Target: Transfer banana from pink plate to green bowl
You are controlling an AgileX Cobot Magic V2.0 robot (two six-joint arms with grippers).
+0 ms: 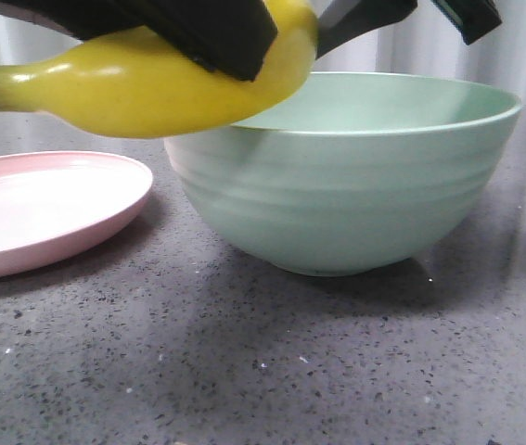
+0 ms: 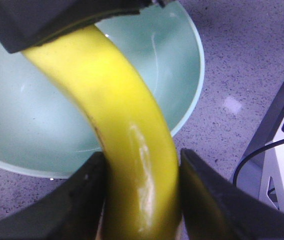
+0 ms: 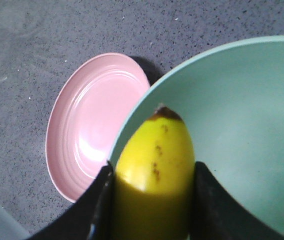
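Note:
My right gripper is holding the banana partly outside the rim of the green bowl, so it needs to bring the banana (image 1: 295, 51) over the bowl and lower it inside before letting go.
The yellow banana (image 1: 142, 83) hangs in the air over the left rim of the green bowl (image 1: 337, 195), one end pointing towards the pink plate (image 1: 40, 209). My left gripper (image 2: 142, 200) is shut on the banana (image 2: 126, 130), with the bowl (image 2: 172, 60) below; it shows as black pads on the banana in the front view (image 1: 211, 37). My right gripper (image 3: 152, 200) is shut on the banana (image 3: 154, 155) near its dark tip, above the bowl's rim (image 3: 131, 120), with the bare plate (image 3: 91, 125) beyond.
The bowl and plate stand side by side on a dark speckled grey table (image 1: 244, 362). A cable and a white stand (image 2: 282, 165) show beside the table in the left wrist view.

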